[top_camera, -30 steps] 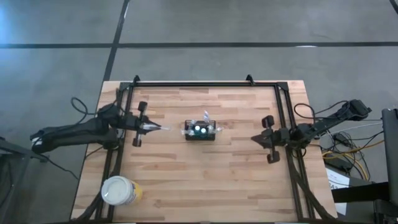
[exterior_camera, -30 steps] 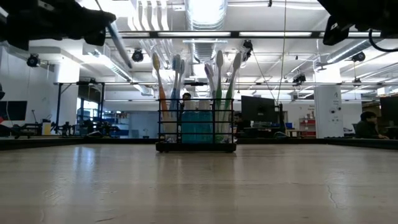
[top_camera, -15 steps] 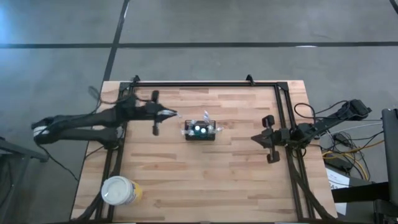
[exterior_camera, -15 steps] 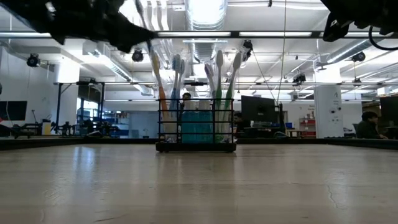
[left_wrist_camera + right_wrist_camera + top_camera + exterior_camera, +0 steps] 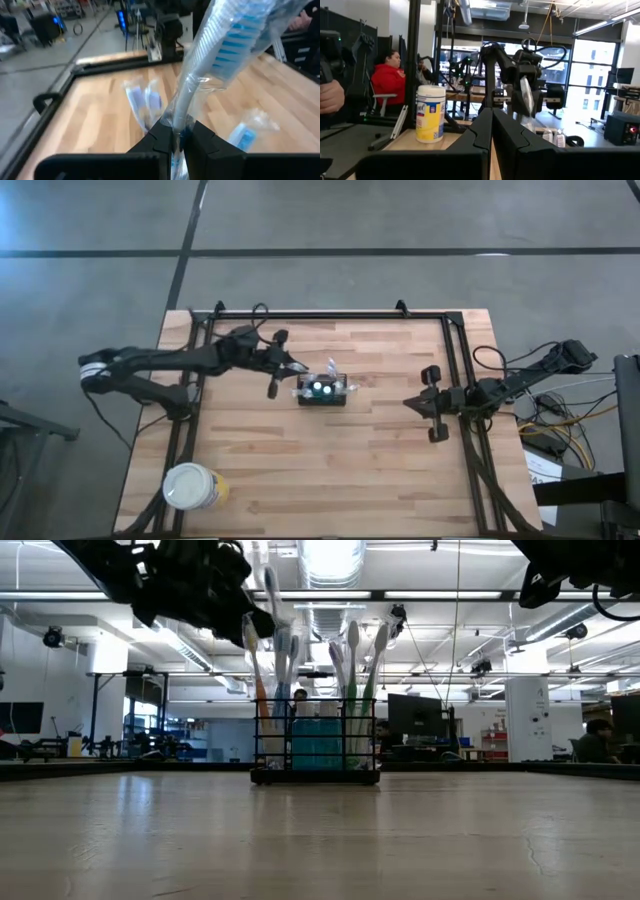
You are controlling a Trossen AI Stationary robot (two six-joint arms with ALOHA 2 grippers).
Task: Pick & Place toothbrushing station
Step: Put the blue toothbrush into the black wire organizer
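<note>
The wrapped toothbrush is sticking up above the others in the caddy, so my left gripper needs to keep hold of the toothbrush [image 5: 198,71] and ease it down.
The black wire-mesh caddy [image 5: 321,391] stands on its base at the table's middle, also in the low view [image 5: 315,740], with several toothbrushes upright in it. My left gripper [image 5: 291,367] is just left of the caddy and above it, shut on a plastic-wrapped blue-and-white toothbrush [image 5: 226,41]. In the low view, that gripper [image 5: 248,628] hangs level with the brush heads. My right gripper [image 5: 410,402] waits shut at the table's right side, touching nothing. My left gripper pinches the wrapped toothbrush's handle [image 5: 180,119] between its two fingertips [image 5: 161,134]. The brush runs on down past the fingertips into the caddy, bristle head [image 5: 235,35] at the upper end. It sticks up above the other brushes in the caddy.
A round white-and-yellow canister [image 5: 190,486] stands at the table's near left corner, also in the right wrist view [image 5: 430,120]. A black frame rail [image 5: 310,315] runs round the table's far and side edges. People sit in the room beyond.
My left gripper has gone toward the table's right edge and a little toward its far edge, up to the caddy's left side, still shut on the wrapped toothbrush. The caddy and my right arm have kept still.
</note>
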